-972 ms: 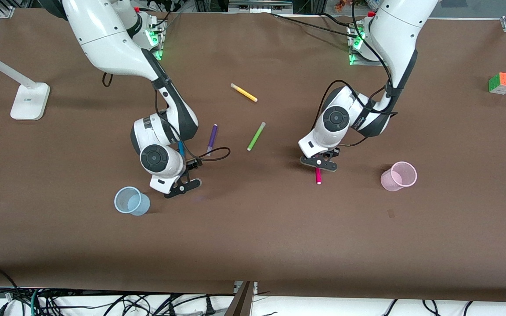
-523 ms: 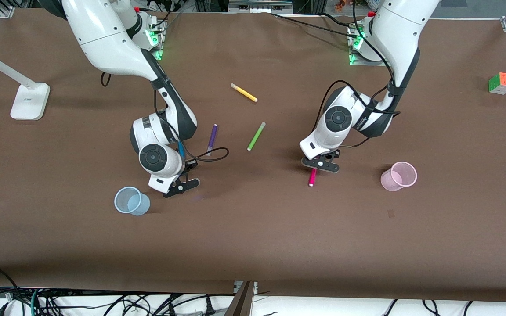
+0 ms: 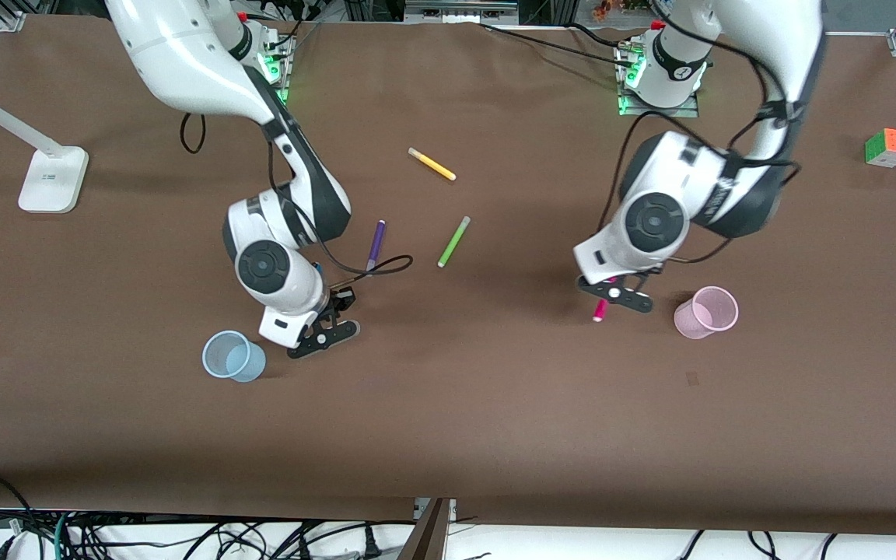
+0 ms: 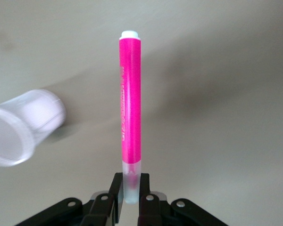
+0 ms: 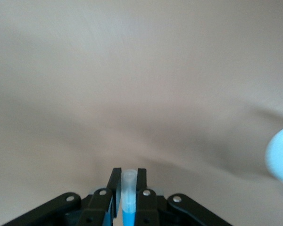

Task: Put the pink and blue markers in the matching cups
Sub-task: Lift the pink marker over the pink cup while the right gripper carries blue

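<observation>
My right gripper is to let go of the blue marker, now held beside the pale blue cup, inside the opening of the pale blue cup (image 3: pixel 235 358).
My left gripper (image 3: pixel 615 296) is shut on the pale cap end of the pink marker (image 3: pixel 599 310) and holds it above the table, beside the pale pink cup (image 3: pixel 705 313). In the left wrist view the pink marker (image 4: pixel 130 103) sticks out from the gripper (image 4: pixel 130 197), with the pink cup (image 4: pixel 23 127) to one side. My right gripper (image 3: pixel 322 336) is beside the pale blue cup (image 3: pixel 233 355). In the right wrist view it (image 5: pixel 128 183) is shut on the blue marker (image 5: pixel 128 207) at its greyish cap, and the blue cup's rim (image 5: pixel 280 157) shows at the edge.
A purple marker (image 3: pixel 376 243), a green marker (image 3: pixel 453 242) and a yellow marker (image 3: pixel 432 164) lie mid-table, farther from the front camera than the grippers. A colour cube (image 3: pixel 889 147) sits at the left arm's end, a white lamp base (image 3: pixel 51 179) at the right arm's end.
My left gripper has carried the pink marker toward the pink cup. My right gripper has shifted slightly with the blue marker, staying beside the blue cup.
</observation>
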Controlling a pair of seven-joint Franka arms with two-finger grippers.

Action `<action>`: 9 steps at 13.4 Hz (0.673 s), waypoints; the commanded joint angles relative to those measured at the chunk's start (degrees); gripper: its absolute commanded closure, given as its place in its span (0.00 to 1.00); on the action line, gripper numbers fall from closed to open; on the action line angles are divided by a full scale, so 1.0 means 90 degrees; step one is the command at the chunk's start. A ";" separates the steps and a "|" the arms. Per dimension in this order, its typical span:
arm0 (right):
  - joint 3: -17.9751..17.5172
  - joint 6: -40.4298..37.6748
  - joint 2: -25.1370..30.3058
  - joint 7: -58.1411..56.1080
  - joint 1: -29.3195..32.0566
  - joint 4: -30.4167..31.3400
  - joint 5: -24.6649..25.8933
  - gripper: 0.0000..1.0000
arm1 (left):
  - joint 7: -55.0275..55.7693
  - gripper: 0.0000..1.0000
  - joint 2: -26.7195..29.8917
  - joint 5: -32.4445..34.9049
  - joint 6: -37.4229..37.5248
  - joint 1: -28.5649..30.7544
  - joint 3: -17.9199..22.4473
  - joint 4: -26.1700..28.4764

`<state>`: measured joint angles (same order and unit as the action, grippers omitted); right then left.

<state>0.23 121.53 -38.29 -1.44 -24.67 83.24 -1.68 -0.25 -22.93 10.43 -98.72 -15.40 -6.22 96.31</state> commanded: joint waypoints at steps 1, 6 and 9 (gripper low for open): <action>0.0004 -0.0912 0.0104 -0.0996 0.0065 -0.1032 0.0021 1.00 | -0.0800 1.00 -0.0147 0.1111 0.1354 0.0051 -0.0032 -0.0670; 0.0043 -0.0974 0.0329 -0.4509 0.0951 -0.1290 -0.1819 1.00 | -0.2098 1.00 -0.0429 0.3553 0.2453 0.0167 -0.0032 -0.0798; 0.0024 -0.1061 0.0329 -0.7078 0.1752 -0.1270 -0.3246 1.00 | -0.2443 1.00 -0.0878 0.4425 0.2404 0.0237 -0.0042 -0.0730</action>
<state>1.37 113.27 -35.56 -53.62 -12.91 72.11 -24.62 -19.82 -27.43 46.05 -78.29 -13.49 -6.21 91.05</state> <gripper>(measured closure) 0.837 0.828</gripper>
